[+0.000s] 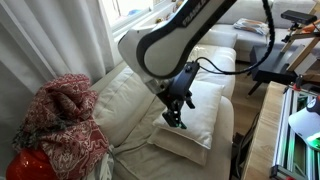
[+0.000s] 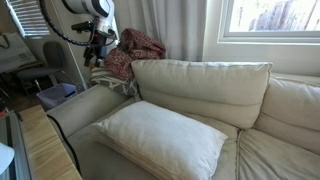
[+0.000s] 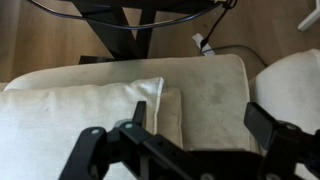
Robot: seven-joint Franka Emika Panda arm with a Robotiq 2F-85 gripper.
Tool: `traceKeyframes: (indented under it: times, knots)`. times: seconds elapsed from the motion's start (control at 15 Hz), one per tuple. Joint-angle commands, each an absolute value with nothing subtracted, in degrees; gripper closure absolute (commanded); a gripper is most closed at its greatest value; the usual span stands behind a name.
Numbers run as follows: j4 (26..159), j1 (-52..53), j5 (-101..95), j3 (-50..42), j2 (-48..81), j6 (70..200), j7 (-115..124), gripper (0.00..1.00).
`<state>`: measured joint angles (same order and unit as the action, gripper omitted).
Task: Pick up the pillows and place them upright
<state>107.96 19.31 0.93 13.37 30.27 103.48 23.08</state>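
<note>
My gripper will close on the side edge (image 1: 178, 131) (image 3: 152, 122) of the top cream pillow, next to the bare seat cushion, and will leave the lower pillow lying.
One cream pillow (image 1: 195, 128) lies flat on a sofa seat; it shows in the wrist view (image 3: 75, 115) at the left, with its corner towards the middle. My gripper (image 1: 175, 118) hovers just above this pillow's edge, open and empty; in the wrist view (image 3: 200, 120) its fingers straddle the pillow's edge, one over the pillow and the other over the bare seat cushion beside it. In an exterior view the gripper (image 2: 97, 55) is far off at the upper left. A second cream pillow (image 2: 160, 140) lies flat directly under the first one.
A red patterned blanket (image 1: 60, 125) is heaped on the sofa arm beside the gripper, also seen in an exterior view (image 2: 135, 50). Fixed back cushions (image 2: 200, 85) stand behind the pillows. A wooden floor with cables (image 3: 215, 45) and a table leg lies beyond the sofa edge.
</note>
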Motion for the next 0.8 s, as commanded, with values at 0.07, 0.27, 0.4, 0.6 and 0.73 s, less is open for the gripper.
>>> traceKeyframes:
  times: [0.07, 0.27, 0.4, 0.6, 0.73]
  knots:
    - [94.06, 26.87, -5.34, 10.07, 47.95, 98.02, 25.18, 0.00]
    - [92.47, 28.71, -6.95, 7.46, 52.14, 103.69, 27.06, 0.00]
    - [94.40, 28.36, -5.56, 8.04, 50.72, 103.86, 26.10, 0.00]
    - [92.55, 28.55, -6.04, 6.78, 53.26, 105.19, 26.79, 0.00]
    - [92.32, 28.55, -6.05, 6.71, 53.18, 105.27, 26.85, 0.00]
